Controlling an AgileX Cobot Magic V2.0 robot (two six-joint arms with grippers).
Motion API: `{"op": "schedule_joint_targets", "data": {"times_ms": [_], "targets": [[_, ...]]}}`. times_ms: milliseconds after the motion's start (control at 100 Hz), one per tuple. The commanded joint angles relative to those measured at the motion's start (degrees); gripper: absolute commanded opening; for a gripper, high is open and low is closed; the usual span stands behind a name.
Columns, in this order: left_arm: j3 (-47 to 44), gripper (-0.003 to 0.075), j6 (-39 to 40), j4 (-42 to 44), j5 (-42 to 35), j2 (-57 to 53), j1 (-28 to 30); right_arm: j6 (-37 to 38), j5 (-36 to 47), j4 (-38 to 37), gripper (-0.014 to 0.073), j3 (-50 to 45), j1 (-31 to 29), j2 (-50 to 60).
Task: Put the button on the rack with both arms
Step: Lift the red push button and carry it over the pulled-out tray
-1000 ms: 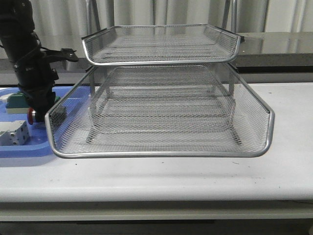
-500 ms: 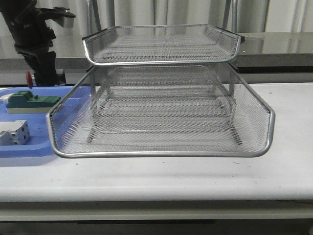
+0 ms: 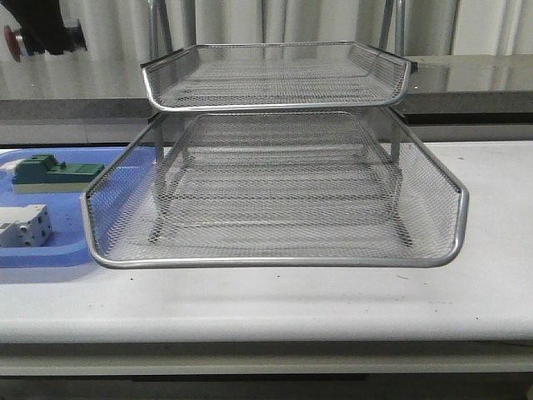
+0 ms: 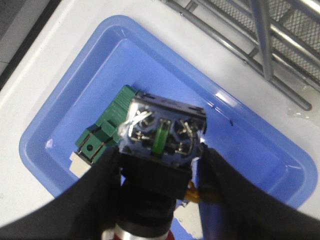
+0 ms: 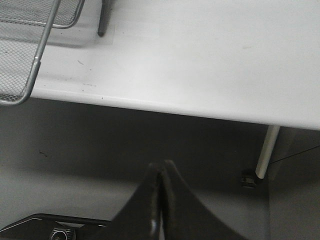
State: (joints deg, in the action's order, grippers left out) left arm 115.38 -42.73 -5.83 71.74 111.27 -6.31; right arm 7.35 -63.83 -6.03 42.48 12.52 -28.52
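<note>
The button, still high above the blue tray, will be let go by my left gripper on the rack's lower mesh shelf (image 3: 236,183), a little toward the blue tray from the shelf's middle.
My left gripper (image 3: 42,35) is at the top left of the front view, high above the blue tray, shut on the button (image 3: 14,42), whose red head points left. In the left wrist view the button (image 4: 162,135) sits between my two black fingers, its clear plastic rear block facing the camera. The silver wire-mesh rack (image 3: 275,242) stands in the middle of the table, to the right of the gripper. My right gripper (image 5: 161,167) is shut and empty, above table height, and does not show in the front view.
A flat blue tray (image 3: 50,254) at the left holds a green block (image 3: 52,172) and a white boxy component (image 3: 23,225). The tray (image 4: 260,145) and green block (image 4: 102,130) lie below the held button. A rack corner (image 5: 20,55) and a table leg (image 5: 265,150) show in the right wrist view.
My left gripper has lifted the button out of the blue tray, rising from tray level to above the rack's top tier height. The tray's other parts have stayed put.
</note>
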Motion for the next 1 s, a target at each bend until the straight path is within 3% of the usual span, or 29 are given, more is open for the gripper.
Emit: {"op": "schedule_joint_targets", "data": {"times_ms": [0, 200, 380, 700, 990], "targets": [[-2.75, -0.0020, 1.77, -0.61, 0.87, -7.39, -0.08, -0.03, 2.97, -1.22, -0.0068, 1.63, -0.16, -0.26], [-14.02, -0.0020, 1.76, -0.61, 0.87, -16.08, -2.63, -0.03, 2.97, -1.22, -0.0068, 1.63, -0.16, -0.26], [-21.31, -0.0020, 1.76, -1.40, 0.87, -20.83, -8.41, -0.03, 2.97, -1.22, -0.0068, 1.63, -0.16, -0.26], [-23.59, -0.0020, 1.85, -4.72, 0.00, -20.73, -21.18, -0.03, 2.97, -1.22, -0.0068, 1.63, -0.16, -0.26], [-23.72, -0.0020, 1.85, -7.37, -8.28, -16.88, -27.87, -0.03, 2.97, -1.22, -0.0068, 1.63, -0.16, -0.26]]}}
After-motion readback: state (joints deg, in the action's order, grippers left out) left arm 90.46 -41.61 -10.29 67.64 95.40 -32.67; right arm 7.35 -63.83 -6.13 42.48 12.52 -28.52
